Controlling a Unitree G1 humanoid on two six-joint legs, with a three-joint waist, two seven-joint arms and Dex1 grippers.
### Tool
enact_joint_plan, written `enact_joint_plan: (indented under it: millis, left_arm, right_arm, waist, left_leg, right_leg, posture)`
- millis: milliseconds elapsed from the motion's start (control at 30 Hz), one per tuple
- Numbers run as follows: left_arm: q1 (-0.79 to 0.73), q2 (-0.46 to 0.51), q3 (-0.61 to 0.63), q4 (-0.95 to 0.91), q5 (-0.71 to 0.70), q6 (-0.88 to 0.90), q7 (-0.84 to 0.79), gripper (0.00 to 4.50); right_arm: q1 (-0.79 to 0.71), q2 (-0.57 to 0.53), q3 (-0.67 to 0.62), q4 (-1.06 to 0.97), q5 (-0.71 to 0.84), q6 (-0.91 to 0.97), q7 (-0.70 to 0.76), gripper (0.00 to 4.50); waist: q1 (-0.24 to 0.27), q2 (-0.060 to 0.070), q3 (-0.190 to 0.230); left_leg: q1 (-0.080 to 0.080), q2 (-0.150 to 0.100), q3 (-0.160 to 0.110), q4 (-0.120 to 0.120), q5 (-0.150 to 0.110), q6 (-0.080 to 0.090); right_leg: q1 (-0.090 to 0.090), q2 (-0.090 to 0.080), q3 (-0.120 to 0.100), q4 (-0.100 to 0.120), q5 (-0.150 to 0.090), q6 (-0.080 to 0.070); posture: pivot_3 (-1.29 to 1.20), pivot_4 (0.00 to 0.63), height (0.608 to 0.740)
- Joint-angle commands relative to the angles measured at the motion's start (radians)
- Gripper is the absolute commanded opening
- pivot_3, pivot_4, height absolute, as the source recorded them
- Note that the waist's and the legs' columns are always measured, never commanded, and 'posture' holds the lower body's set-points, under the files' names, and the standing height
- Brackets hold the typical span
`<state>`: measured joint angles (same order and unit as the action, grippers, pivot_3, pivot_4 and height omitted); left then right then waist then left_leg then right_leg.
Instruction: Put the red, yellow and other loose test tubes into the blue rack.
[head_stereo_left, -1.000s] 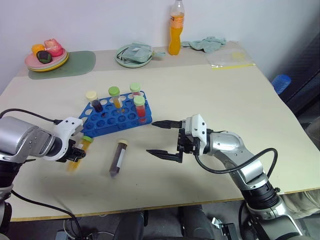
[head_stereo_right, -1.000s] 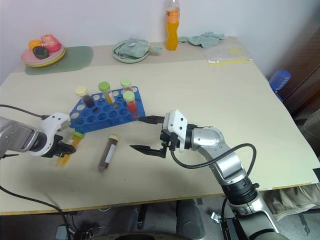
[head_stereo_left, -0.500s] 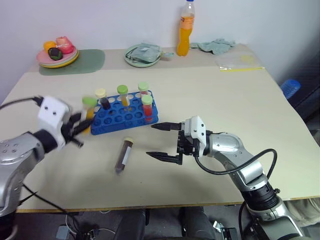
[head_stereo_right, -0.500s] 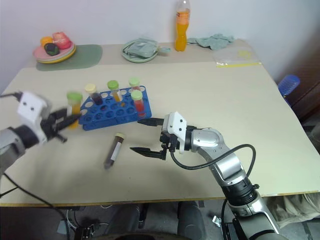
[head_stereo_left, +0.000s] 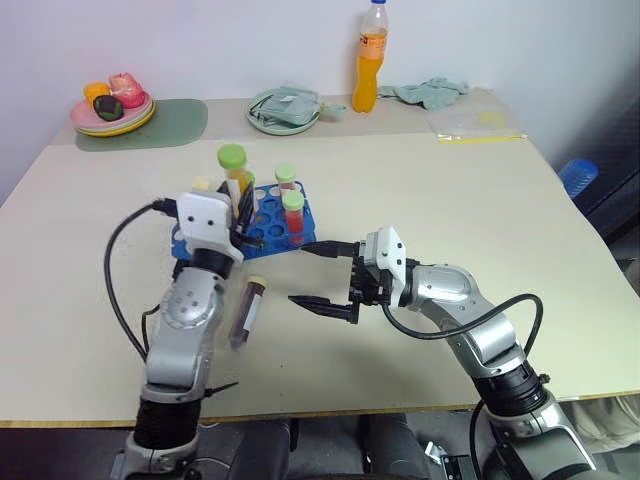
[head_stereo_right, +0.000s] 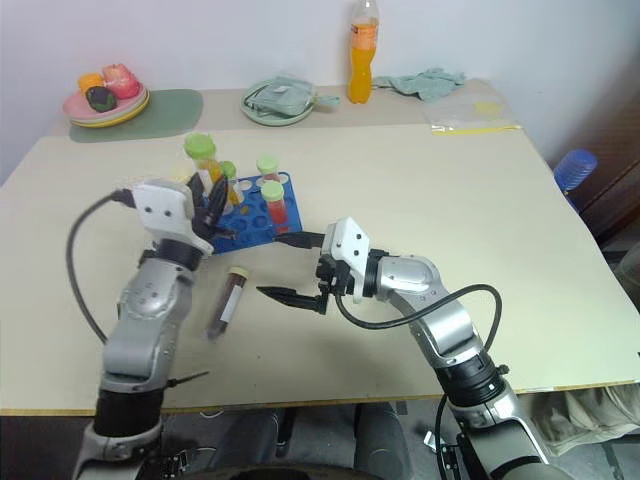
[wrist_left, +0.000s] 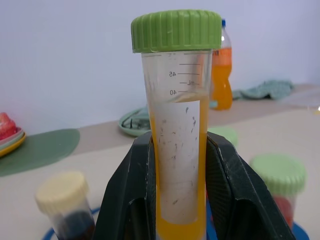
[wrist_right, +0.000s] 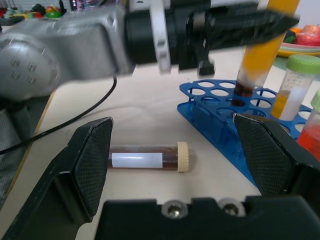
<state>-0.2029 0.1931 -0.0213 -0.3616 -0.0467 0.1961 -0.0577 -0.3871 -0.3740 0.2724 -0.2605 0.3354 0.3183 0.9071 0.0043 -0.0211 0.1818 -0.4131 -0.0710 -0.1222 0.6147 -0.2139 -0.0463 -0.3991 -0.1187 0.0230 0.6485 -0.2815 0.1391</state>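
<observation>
Next, I release the yellow test tube, now upright just above the rack, with my left gripper in the blue rack's front row (head_stereo_left: 259, 246), near the front red tube.
My left gripper (head_stereo_left: 238, 203) is shut on a yellow test tube (wrist_left: 175, 150) with a green cap and holds it upright just above the blue rack (head_stereo_left: 266, 234), near its left half. The rack holds a red tube (head_stereo_left: 292, 212) with a green cap, a dark tube (wrist_left: 60, 195) with a cream cap and others. In front of the rack, a dark tube (head_stereo_left: 247, 310) with a cream cap lies loose on the table. My right gripper (head_stereo_left: 300, 273) stands open just right of that tube, pointing left, with nothing between its fingers.
Along the far edge of the table stand an orange bottle (head_stereo_left: 371, 55), a plate with a cloth (head_stereo_left: 285, 108), a plate of fruit (head_stereo_left: 112, 105) on a green mat, a crumpled cloth (head_stereo_left: 430, 92) and a plastic bag (head_stereo_left: 478, 122).
My left arm has swung up and to the right from the table's left side, turning the yellow tube from lying to upright over the rack. The right gripper has stayed put.
</observation>
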Motion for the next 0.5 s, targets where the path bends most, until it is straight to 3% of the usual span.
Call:
enact_joint_plan:
  millis: [33,500]
  left_arm:
    - [0.013,0.005,-0.009,0.019,0.050,-0.035,0.002,0.78]
    - [-0.025,-0.011,-0.023,0.174,0.066,-0.052,-0.058,0.78]
  right_arm:
    - [0.005,0.004,-0.017,-0.035,0.005,-0.012,-0.017,4.30]
    - [0.008,0.009,-0.012,-0.043,0.014,-0.012,-0.032,4.30]
  waist:
    - [0.000,0.000,0.000]
    - [0.000,0.000,0.000]
  left_leg:
    - [0.000,0.000,0.000,0.000,0.000,0.000]
    - [0.000,0.000,0.000,0.000,0.000,0.000]
  right_leg:
    - [0.000,0.000,0.000,0.000,0.000,0.000]
    - [0.001,0.000,0.000,0.000,0.000,0.000]
  posture:
    - [0.00,0.150,0.740]
    - [0.00,0.150,0.740]
